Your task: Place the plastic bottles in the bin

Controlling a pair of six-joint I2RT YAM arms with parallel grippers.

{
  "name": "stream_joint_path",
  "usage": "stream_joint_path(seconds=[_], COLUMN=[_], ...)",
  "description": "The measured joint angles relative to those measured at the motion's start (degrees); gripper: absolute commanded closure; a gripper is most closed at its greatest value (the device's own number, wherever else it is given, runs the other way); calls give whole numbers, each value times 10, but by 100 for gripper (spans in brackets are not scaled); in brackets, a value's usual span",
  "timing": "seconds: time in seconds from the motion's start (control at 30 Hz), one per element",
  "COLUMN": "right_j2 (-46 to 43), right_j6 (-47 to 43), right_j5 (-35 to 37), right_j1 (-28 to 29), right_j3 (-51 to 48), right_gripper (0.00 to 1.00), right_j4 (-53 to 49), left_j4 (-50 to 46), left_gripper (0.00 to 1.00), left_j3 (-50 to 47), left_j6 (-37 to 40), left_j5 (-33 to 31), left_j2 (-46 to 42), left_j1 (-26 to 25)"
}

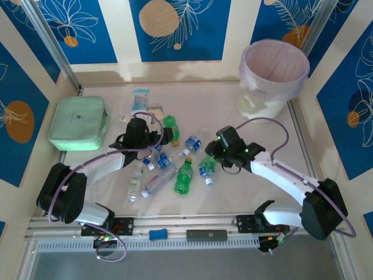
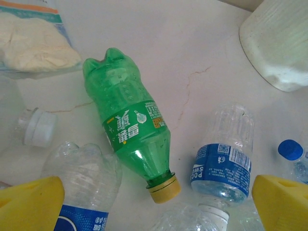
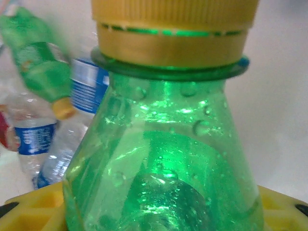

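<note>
I will let go of the green bottle with my right gripper inside the bin's lined opening [image 1: 263, 73], toward the side of the bin nearest the heap.
Several plastic bottles lie in a heap mid-table: two green ones and clear blue-labelled ones [image 1: 157, 181]. My left gripper [image 1: 143, 137] hovers open over the heap's far side. In the left wrist view its yellow fingers [image 2: 31, 204] stand wide apart around the cap end of a lying green bottle [image 2: 127, 120], with a clear blue-labelled bottle [image 2: 224, 159] beside it. My right gripper [image 1: 214, 156] is shut on a green bottle [image 3: 163, 159] with a yellow cap [image 3: 173, 29], held between the yellow fingers [image 3: 33, 211]. The bin [image 1: 273, 76] stands at the far right.
A mint-green box [image 1: 77, 122] lies at the far left, and a blue-white packet [image 1: 140, 98] sits behind the heap. A white cap [image 2: 36, 127] on a clear bottle is near the left gripper. Patterned walls close in the table on three sides.
</note>
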Motion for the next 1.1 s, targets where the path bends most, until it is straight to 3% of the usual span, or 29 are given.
stream_joint_path(seconds=[0.23, 0.5, 0.9, 1.1], right_j2=[105, 203, 289, 343], right_j6=[-179, -322, -422, -435], right_j5=[-26, -62, -66, -45], right_j1=[-53, -157, -296, -349], right_j3=[182, 400, 689, 785], right_gripper=[54, 54, 53, 53], right_j4=[14, -30, -101, -127], left_j4=[-1, -5, -65, -116], left_gripper=[0, 0, 0, 0], left_j3=[-9, -12, -36, -40], left_j6=[0, 3, 43, 96], left_j5=[-22, -38, -122, -179], left_j2=[-25, -39, -134, -197], left_j1=[4, 10, 19, 72])
